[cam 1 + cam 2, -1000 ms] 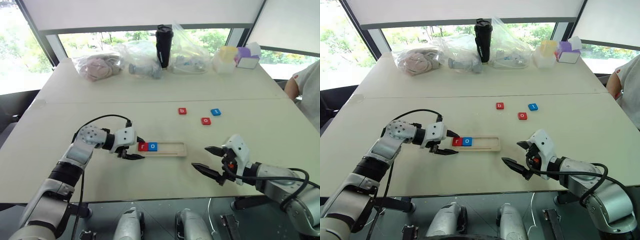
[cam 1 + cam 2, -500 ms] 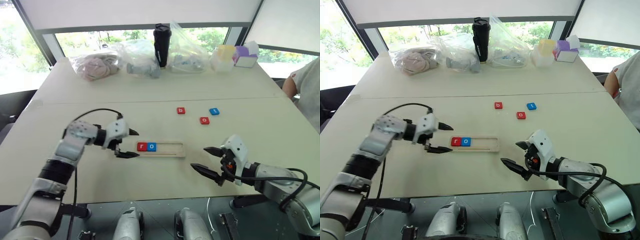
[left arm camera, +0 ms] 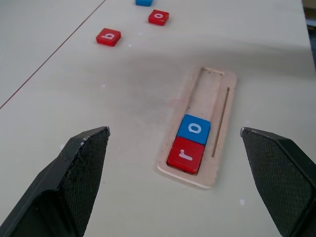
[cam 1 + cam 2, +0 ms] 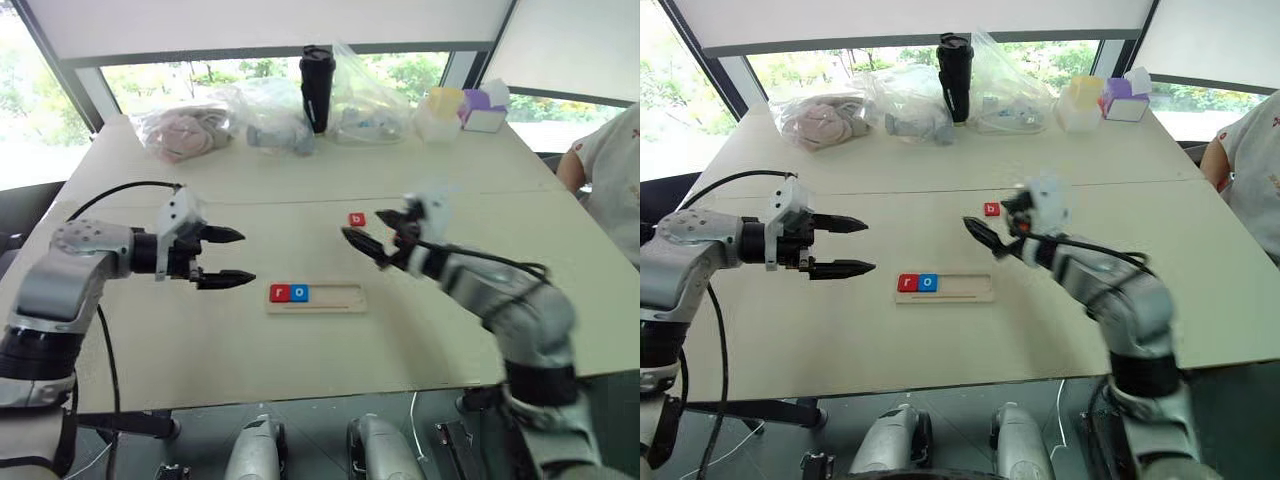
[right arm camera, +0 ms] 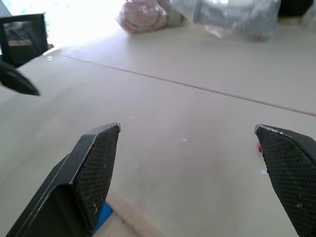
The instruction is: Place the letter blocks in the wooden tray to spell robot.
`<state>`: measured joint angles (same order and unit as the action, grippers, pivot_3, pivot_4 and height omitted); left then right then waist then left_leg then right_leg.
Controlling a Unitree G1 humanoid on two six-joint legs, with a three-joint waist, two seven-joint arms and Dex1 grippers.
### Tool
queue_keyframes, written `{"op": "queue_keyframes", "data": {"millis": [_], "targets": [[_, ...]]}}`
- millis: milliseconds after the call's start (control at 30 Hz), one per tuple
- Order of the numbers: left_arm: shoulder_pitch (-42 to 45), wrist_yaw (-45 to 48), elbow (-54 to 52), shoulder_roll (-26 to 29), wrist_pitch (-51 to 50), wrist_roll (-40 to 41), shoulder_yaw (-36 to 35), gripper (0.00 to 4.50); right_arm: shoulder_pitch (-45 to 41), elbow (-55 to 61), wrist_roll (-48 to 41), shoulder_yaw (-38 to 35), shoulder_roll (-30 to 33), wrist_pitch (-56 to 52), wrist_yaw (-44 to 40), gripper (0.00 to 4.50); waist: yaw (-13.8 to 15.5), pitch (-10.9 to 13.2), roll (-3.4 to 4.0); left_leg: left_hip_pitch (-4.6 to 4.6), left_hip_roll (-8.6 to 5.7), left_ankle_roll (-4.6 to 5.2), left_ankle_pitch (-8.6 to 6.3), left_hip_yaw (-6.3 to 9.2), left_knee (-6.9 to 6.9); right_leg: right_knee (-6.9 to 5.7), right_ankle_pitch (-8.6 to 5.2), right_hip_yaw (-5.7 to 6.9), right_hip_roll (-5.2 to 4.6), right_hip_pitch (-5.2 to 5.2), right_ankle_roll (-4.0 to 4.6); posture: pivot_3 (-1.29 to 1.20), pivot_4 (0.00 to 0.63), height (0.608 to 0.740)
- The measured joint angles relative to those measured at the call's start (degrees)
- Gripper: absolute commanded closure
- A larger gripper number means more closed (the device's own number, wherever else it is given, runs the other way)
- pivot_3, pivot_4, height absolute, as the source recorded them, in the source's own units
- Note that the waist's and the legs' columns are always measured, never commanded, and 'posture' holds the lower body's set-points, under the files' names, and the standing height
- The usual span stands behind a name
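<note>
My right gripper will close on the sides of the red "b" block (image 4: 357,219) (image 5: 260,147), because "b" comes next after "r" and "o" in the wooden tray.
The wooden tray (image 4: 330,299) lies mid-table. A red "r" block (image 4: 279,293) and a blue "o" block (image 4: 300,293) sit side by side at its left end. Beyond the tray, a red "b" block (image 4: 357,219) lies loose on the table. Farther right lie a red "o" block (image 3: 158,17) and a blue block (image 3: 143,2). My left gripper (image 4: 243,258) hovers open and empty, left of the tray and above the table. My right gripper (image 4: 368,236) hangs open and empty above the table just behind the tray, beside the "b" block.
Along the far edge stand clear plastic bags (image 4: 190,130), a black tumbler (image 4: 316,88) and pastel boxes (image 4: 445,112). A person (image 4: 605,170) sits at the right edge. A seam (image 4: 270,203) crosses the table behind the loose blocks.
My left gripper has lifted and drawn back left from the tray, opening a little wider. My right arm has swung forward and left from the near edge to beside the "b" block.
</note>
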<state>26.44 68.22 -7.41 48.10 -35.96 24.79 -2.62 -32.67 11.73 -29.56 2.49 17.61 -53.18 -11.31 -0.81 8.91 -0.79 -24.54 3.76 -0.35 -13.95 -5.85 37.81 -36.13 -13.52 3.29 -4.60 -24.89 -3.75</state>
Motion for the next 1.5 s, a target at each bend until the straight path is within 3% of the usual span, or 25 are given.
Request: {"op": "queue_keyframes", "data": {"millis": [167,333,700,1000,1100,1267,1500], "targets": [[-4.5,-3.9,-6.8,0.9,-5.0,3.6,-3.6,0.05,-7.1,-19.9,9.2,0.9,-3.6,4.4,5.8,0.00,0.0,0.0,0.00,-0.43,-0.07,0.00,0.00,-0.15,-0.02,0.00,0.09,-0.02,-0.01,-0.36,-0.25,0.00,0.150,0.740],[-10.2,-6.0,-11.5,3.1,-8.0,6.5,-7.5,0.05,-11.7,-33.8,14.5,0.5,-5.1,11.6,6.2,0.00,-0.4,0.0,0.03,-0.40,-0.04,-0.04,0.02,-0.13,-0.08,-0.02,0.09,0.00,0.06,-0.39,-0.24,0.00,0.150,0.740],[-14.0,-10.2,-15.3,3.5,-8.7,8.4,-7.9,0.05,-17.7,-47.1,17.4,-0.7,-11.3,18.8,3.4,0.00,-0.4,0.0,0.04,-0.21,-0.01,-0.14,0.08,-0.14,-0.09,-0.08,0.10,-0.02,0.06,-0.28,-0.21,0.00,0.150,0.740],[-13.2,-13.4,-15.2,2.7,-8.1,8.3,-7.7,0.05,-24.4,-63.0,21.0,-2.5,-12.1,27.9,5.9,0.00,-0.4,0.0,0.04,-0.12,-0.02,-0.15,0.09,-0.13,-0.09,-0.08,0.10,-0.01,0.06,-0.17,-0.21,0.00,0.150,0.740],[-13.2,-13.8,-15.1,2.3,-7.3,8.2,-7.3,0.00,-25.6,-66.2,21.3,-3.7,-12.6,29.4,6.9,0.86,-0.4,0.0,0.04,0.11,-0.02,-0.15,0.09,-0.13,-0.13,-0.06,0.09,-0.01,0.06,0.03,-0.19,0.00,0.150,0.740],[-13.2,-14.7,-14.6,2.3,-6.4,7.9,-7.0,0.00,-26.8,-69.4,21.7,-5.9,-12.8,31.3,8.4,3.31,-0.6,0.0,0.03,0.15,-0.01,-0.15,0.09,-0.12,-0.15,-0.07,0.09,-0.01,0.06,0.06,-0.19,0.00,0.150,0.740],[-12.9,-14.9,-13.5,1.3,-4.8,6.9,-4.8,0.00,-25.4,-64.5,22.7,-5.0,-12.9,28.4,7.3,3.32,-1.5,0.0,0.04,0.18,-0.02,-0.21,0.13,-0.12,-0.43,-0.05,0.11,-0.02,0.04,0.01,-0.22,0.00,0.150,0.740]]}}
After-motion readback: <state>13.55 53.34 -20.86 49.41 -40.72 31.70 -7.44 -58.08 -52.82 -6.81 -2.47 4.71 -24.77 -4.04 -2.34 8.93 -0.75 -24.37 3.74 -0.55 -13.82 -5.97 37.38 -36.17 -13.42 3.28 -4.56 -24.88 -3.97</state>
